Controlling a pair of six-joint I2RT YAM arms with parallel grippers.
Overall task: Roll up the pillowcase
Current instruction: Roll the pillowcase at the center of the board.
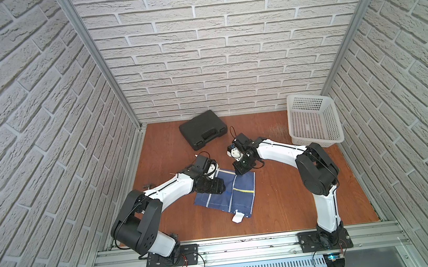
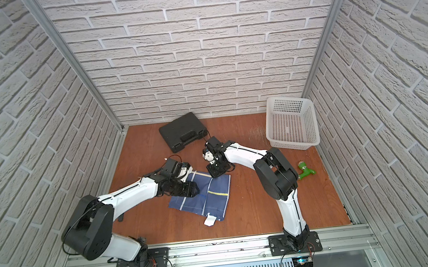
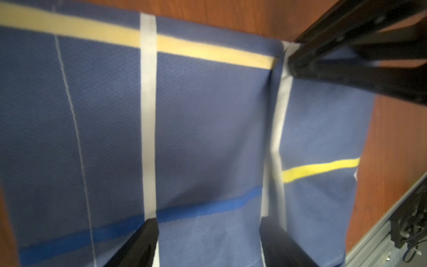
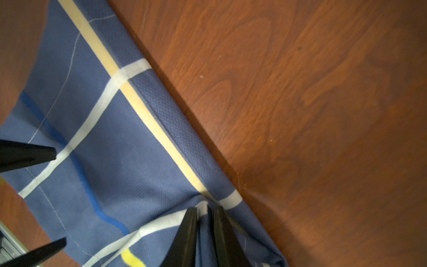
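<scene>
My right gripper pinches only the pillowcase fold's far end; it should open and take the pillowcase's side edge point(image 1: 253, 191) by the yellow stripe.
The blue pillowcase point(image 1: 237, 195) point(image 2: 213, 196) lies on the wooden table, with white grid lines, a yellow stripe and a white label point(image 1: 237, 217) at its near edge. Its far part looks turned over, and a cream stripe runs along that rounded edge point(image 4: 175, 129). My right gripper point(image 1: 239, 173) point(image 4: 205, 209) stands at the far edge, well in from the right corner, its jaws nearly together with a pinch of fabric between them. My left gripper point(image 1: 223, 190) point(image 3: 208, 222) is open just above the cloth's left half point(image 3: 203, 129), nothing between its fingers.
A shut black case point(image 1: 203, 132) lies at the back, close behind the right wrist. A white slotted basket point(image 1: 313, 125) stands at the back right. A green toy point(image 2: 305, 171) lies by the right arm's elbow. Brick walls enclose three sides.
</scene>
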